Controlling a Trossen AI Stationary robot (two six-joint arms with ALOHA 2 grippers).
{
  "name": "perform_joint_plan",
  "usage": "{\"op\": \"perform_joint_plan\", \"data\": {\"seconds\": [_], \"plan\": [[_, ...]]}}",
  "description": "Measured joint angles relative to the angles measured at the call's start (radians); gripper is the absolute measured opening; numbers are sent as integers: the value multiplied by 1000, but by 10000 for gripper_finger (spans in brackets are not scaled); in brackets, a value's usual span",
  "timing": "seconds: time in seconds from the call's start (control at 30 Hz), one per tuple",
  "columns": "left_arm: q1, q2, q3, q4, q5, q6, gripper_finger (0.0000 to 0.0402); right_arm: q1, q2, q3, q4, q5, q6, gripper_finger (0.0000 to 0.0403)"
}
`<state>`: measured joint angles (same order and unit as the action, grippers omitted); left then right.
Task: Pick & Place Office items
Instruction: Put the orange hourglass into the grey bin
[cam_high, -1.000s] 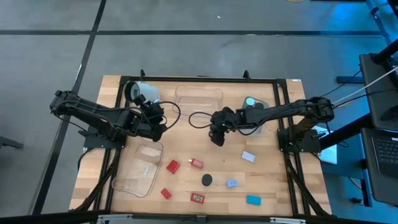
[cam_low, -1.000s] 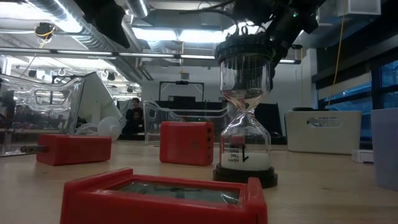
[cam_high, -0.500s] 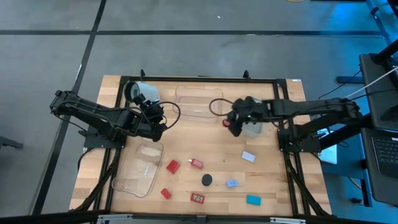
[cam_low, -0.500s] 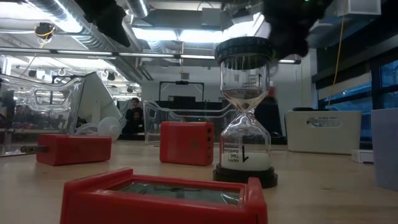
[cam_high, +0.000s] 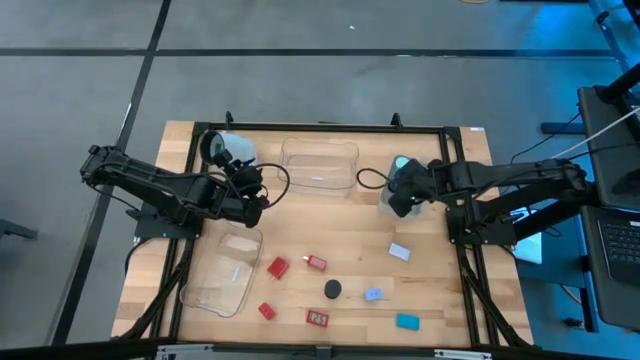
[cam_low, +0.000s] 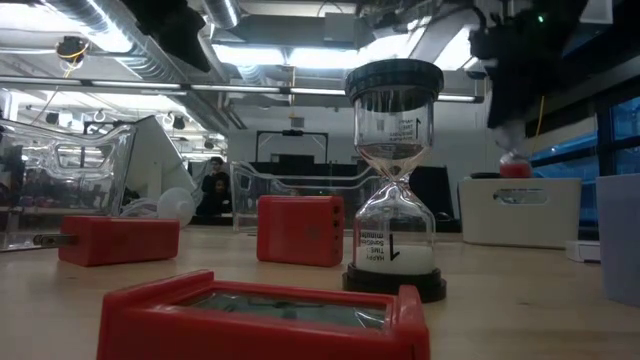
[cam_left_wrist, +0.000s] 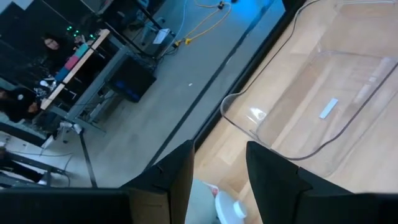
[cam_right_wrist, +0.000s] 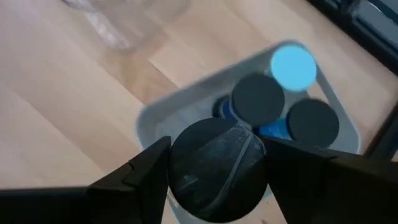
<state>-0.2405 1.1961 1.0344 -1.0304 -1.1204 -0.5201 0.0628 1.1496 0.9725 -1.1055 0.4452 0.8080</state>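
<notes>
Next, I let go of the hourglass with my right gripper inside the grey tub (cam_high: 405, 185) (cam_right_wrist: 268, 153), close against the other black-capped hourglasses.
My right gripper (cam_high: 398, 196) hovers over the grey tub (cam_high: 412, 178), shut on a black-capped hourglass piece (cam_right_wrist: 217, 168). Its red lower end (cam_low: 515, 167) shows in the low view. Inside the tub stand two black-capped hourglasses (cam_right_wrist: 258, 99) and a blue-topped piece (cam_right_wrist: 293, 66). Near the table's near edge lie red blocks (cam_high: 278, 267), a black-capped hourglass (cam_high: 332, 289) standing on its base, a blue block (cam_high: 373, 296), a teal block (cam_high: 407, 321) and a lavender piece (cam_high: 399, 252). My left gripper (cam_high: 262, 196) waits partly open and empty, high above the table. My right gripper pinches the hourglass piece by its black round top cap (cam_right_wrist: 186, 155), one finger (cam_right_wrist: 146, 171) on each side of it. The fingers come from above, pointing down. The piece hangs upright below them, lifted clear above the tub.
A clear tray (cam_high: 320, 165) sits at the far middle of the table, and another (cam_high: 225, 272) lies at the near left. Black frame rails (cam_high: 455, 160) run along the table's sides. Bare wood lies between the two arms.
My right gripper has carried the hourglass piece from the middle of the table toward the right and far edges, ending over the grey tub. It has stayed shut on the piece throughout.
</notes>
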Motion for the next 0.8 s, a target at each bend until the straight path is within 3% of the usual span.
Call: {"op": "perform_joint_plan", "data": {"seconds": [0.8], "plan": [[0, 0, 0, -7, 2, -16, 143, -83, -87, -276, 162, 36, 19, 215]]}}
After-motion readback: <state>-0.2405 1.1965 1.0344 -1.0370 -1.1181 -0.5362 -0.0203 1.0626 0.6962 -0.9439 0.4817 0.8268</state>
